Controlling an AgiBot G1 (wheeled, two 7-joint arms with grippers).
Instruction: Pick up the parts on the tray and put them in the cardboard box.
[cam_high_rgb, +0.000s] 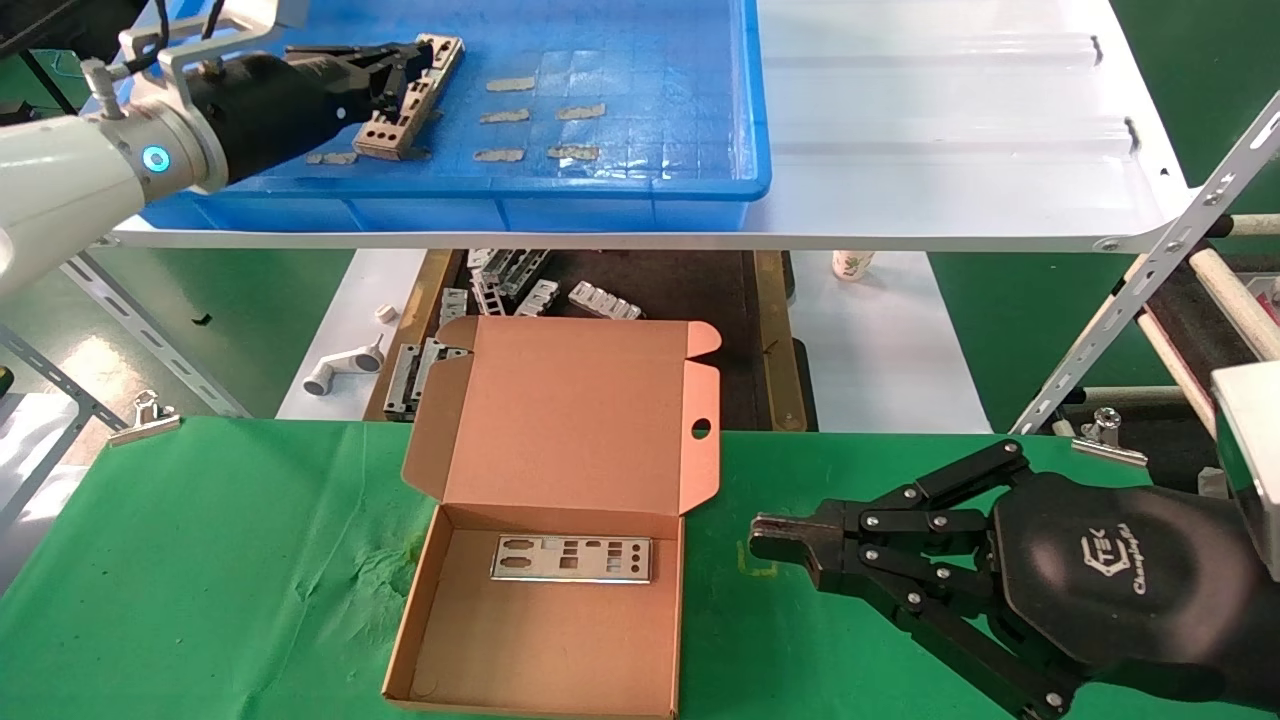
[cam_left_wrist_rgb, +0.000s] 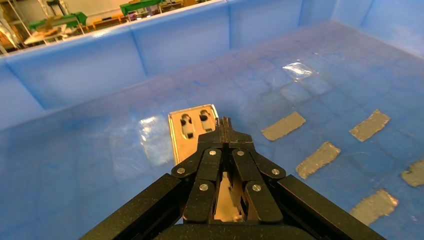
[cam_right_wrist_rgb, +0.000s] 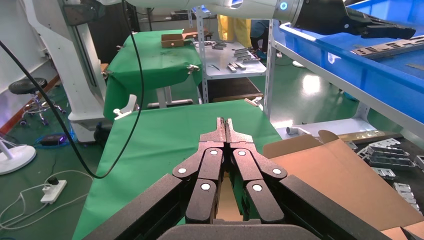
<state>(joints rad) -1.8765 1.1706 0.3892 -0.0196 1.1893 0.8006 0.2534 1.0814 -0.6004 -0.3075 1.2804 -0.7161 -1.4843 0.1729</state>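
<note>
The left gripper's fingers are closed and empty above the silver punched part, so the robot should open them wide and grip the part across its long edges (cam_high_rgb: 432, 103) before it lifts.
The blue tray (cam_high_rgb: 640, 190) sits on the upper white shelf. My left gripper (cam_high_rgb: 418, 62) reaches into its left end and is shut on the edge of a silver punched part (cam_high_rgb: 405, 115), which tilts up off the tray floor. In the left wrist view the closed gripper (cam_left_wrist_rgb: 223, 122) pinches that part (cam_left_wrist_rgb: 192, 135). The cardboard box (cam_high_rgb: 540, 610) lies open on the green table with one part (cam_high_rgb: 571, 558) flat inside. My right gripper (cam_high_rgb: 765, 540) rests shut and empty just right of the box; its own view shows its closed tips (cam_right_wrist_rgb: 224, 122).
Ribbed grey brackets (cam_high_rgb: 600, 298) and a white pipe fitting (cam_high_rgb: 345, 367) lie on the lower shelf behind the box's raised lid (cam_high_rgb: 570, 420). A slotted diagonal bar (cam_high_rgb: 1150, 270) crosses at the right. Tan tape strips (cam_high_rgb: 525, 115) mark the tray floor.
</note>
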